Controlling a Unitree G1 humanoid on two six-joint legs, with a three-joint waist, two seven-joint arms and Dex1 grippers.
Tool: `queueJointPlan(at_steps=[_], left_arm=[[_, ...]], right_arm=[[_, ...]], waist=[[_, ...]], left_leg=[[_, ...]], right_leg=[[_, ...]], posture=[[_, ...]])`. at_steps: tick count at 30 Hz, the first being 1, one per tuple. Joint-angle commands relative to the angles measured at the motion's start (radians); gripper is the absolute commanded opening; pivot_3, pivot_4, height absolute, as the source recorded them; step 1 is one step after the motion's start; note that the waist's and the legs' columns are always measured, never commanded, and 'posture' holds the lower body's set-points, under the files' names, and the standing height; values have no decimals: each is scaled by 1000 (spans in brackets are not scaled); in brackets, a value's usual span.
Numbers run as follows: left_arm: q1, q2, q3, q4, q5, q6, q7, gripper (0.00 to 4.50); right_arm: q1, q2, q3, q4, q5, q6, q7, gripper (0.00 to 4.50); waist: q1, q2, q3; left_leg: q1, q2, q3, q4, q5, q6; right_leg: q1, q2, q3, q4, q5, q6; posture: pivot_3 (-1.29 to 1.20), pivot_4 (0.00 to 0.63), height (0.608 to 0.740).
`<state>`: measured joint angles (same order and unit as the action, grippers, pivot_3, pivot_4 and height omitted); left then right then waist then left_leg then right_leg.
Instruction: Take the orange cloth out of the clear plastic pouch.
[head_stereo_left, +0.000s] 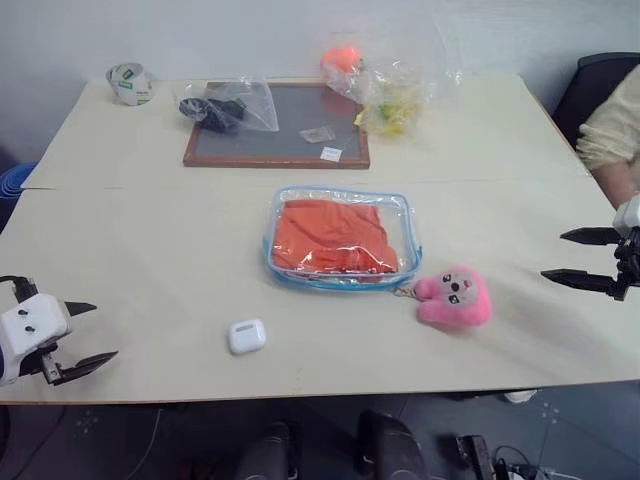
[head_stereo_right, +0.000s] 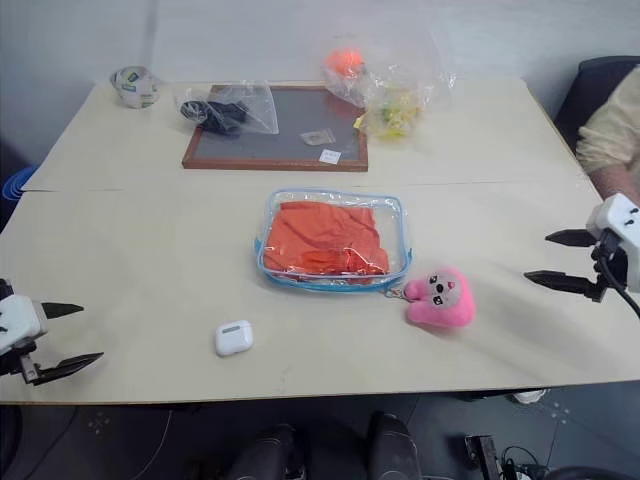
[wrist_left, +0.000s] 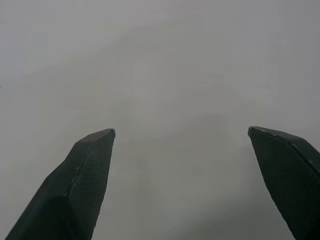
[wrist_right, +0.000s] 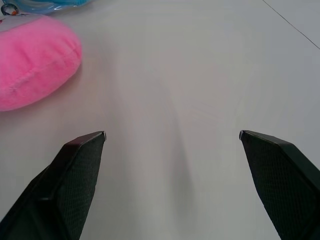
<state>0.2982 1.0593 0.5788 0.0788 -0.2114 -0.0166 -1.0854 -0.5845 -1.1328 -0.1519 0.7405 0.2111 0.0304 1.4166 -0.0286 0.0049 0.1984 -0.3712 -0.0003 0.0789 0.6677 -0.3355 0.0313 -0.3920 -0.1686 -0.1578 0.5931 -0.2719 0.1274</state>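
Note:
Next, my left gripper closes on the near and far sides (head_stereo_left: 247, 337) of the white earbud case, since the case is lying in front of the pouch.
The clear plastic pouch (head_stereo_left: 343, 238) with light-blue trim lies flat at the table's middle. Inside it sits the orange cloth (head_stereo_left: 331, 235), folded and wrinkled. A pink plush charm (head_stereo_left: 455, 297) hangs off the pouch's near right corner; it also shows in the right wrist view as the pink plush charm (wrist_right: 35, 62). My left gripper (head_stereo_left: 92, 332) hovers open at the table's near left edge, far from the pouch. Over the table's right edge my right gripper (head_stereo_left: 556, 255) stands open, its fingers pointing toward the charm. Neither gripper holds anything.
A small white earbud case (head_stereo_left: 246, 335) lies near the front edge. A framed dark board (head_stereo_left: 280, 135) at the back carries a thin clear bag of dark items (head_stereo_left: 228, 106). A clear bag of yellow things (head_stereo_left: 395, 100) and a ball (head_stereo_left: 130, 83) sit behind. A person's sleeve (head_stereo_left: 612, 125) shows at right.

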Motion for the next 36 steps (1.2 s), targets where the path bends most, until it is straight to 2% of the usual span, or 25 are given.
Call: queueJointPlan(at_steps=[1,15,23,27,30,36], left_arm=[[8,19,34,-32,2,-1,-11,4500],[-41,9,23,-65,-5,45,4,4500],[-101,4,-18,-108,-62,169,-12,4500],[-142,0,-37,-212,-168,274,-56,4500],[-159,12,-87,-299,-183,288,-86,4500],[-253,0,-269,-488,-212,391,-51,4500]], right_arm=[[-19,1,-14,9,7,5,-7,4488],[-33,9,-11,47,-6,-17,-20,4488],[-61,-2,-14,24,9,50,13,4488],[-58,5,-27,-104,49,107,29,4488],[-43,17,-38,-274,120,206,45,4488],[31,48,-44,-693,292,400,25,4488]], waist=[[1,0,0],[1,0,0],[2,0,0],[1,0,0],[2,0,0],[6,0,0]], left_leg=[[0,0,0,0,0,0],[0,0,1,0,0,0],[0,0,1,1,0,0],[0,0,1,2,0,0],[0,1,1,2,0,0],[0,1,1,3,0,0]], right_leg=[[0,0,0,0,0,0],[0,0,1,0,0,0],[-1,1,1,1,0,0],[0,1,2,1,0,0],[-1,1,2,2,0,0],[-1,1,2,2,0,0]], posture=[[0,150,740],[0,150,740],[0,150,740],[0,150,740],[0,150,740],[0,150,740]])
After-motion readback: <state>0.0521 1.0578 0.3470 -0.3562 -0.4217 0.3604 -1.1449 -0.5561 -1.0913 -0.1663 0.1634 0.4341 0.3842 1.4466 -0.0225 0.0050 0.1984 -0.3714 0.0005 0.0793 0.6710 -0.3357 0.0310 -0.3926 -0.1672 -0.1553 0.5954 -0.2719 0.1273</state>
